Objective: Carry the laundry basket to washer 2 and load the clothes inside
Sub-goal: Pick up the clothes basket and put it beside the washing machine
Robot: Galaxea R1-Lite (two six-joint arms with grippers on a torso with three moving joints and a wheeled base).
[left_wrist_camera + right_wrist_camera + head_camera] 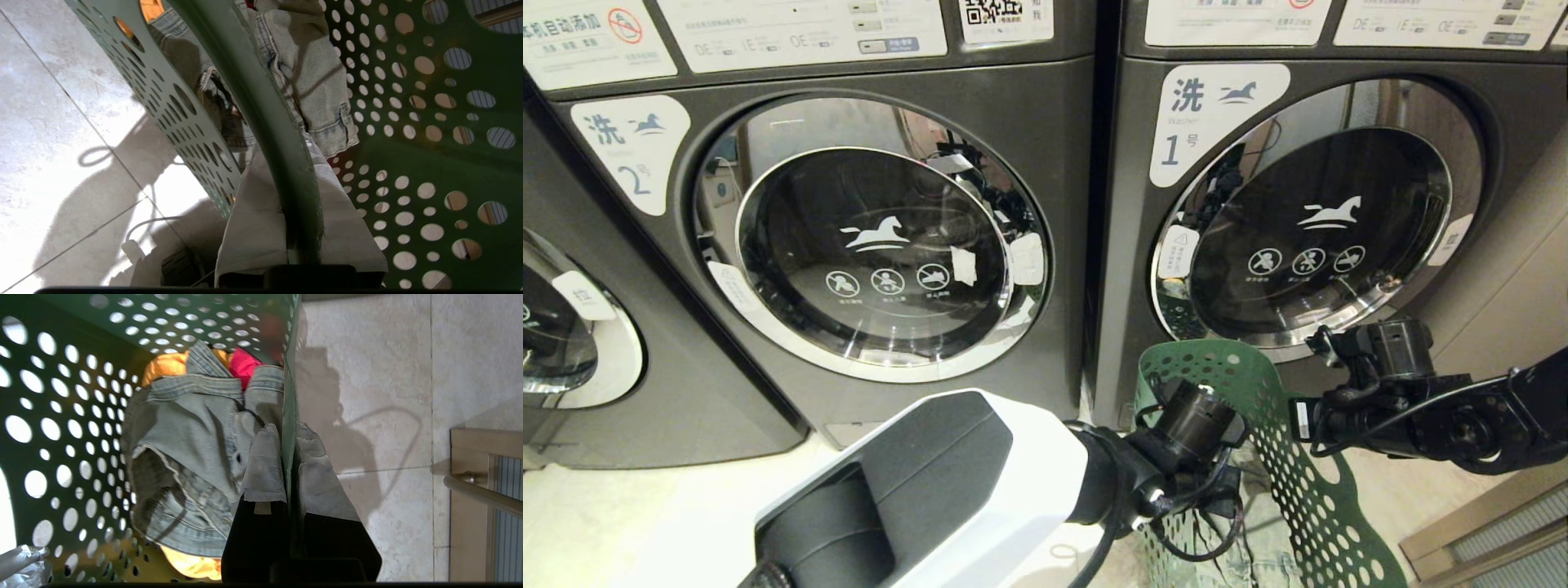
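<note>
Next, I put the laundry basket down on the tile floor before the washer (1228, 532) next to washer 2 with my left gripper.
The dark green perforated laundry basket (1282, 490) is low in the head view, in front of the washer labelled 1. My left gripper (288, 155) is shut on the basket's rim (261, 102), one pad on each side of the wall. On the opposite rim (291, 396), my right gripper (287, 430) is shut the same way. The clothes lie inside: a faded denim piece (192, 437) on top, with yellow-orange cloth (165, 365) and red-pink cloth (243, 363) under it. Washer 2 (874, 237), with its label (629, 151), stands to the left with its round door shut.
Washer 1 (1323, 212) stands directly behind the basket, door shut. A third washer (564, 327) shows at the far left. A wooden frame with a metal rail (482, 494) stands on the right. The floor (645, 523) is light tile.
</note>
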